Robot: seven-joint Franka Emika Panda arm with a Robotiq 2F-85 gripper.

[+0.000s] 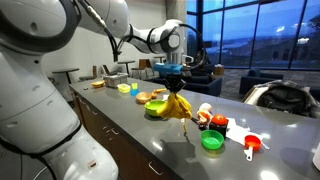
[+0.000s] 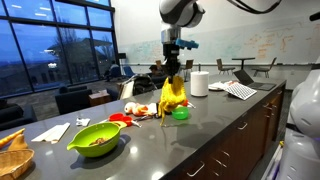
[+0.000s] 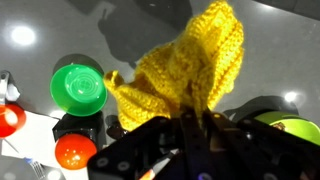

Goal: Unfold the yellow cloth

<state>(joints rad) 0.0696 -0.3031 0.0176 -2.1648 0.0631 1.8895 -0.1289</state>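
Observation:
The robot's gripper should release the yellow cloth on the bare counter (image 1: 173, 145) (image 3: 156, 34) next to the green bowl, close to the front edge.
The yellow cloth (image 1: 179, 106) is a knitted piece that hangs bunched from my gripper (image 1: 174, 84) above the dark counter (image 1: 170, 140). It also shows in an exterior view (image 2: 172, 98) under the gripper (image 2: 173, 72). In the wrist view the cloth (image 3: 185, 65) spreads out below the gripper's jaws (image 3: 194, 118), which are shut on its top edge. Its lower end is near or touching the counter; I cannot tell which.
A green bowl (image 3: 79, 86) lies next to the cloth. Red cups (image 3: 75, 150), a lime bowl (image 2: 96, 138) with food, a paper towel roll (image 2: 199, 83) and plates (image 1: 156, 96) stand along the counter. Chairs and tables stand behind.

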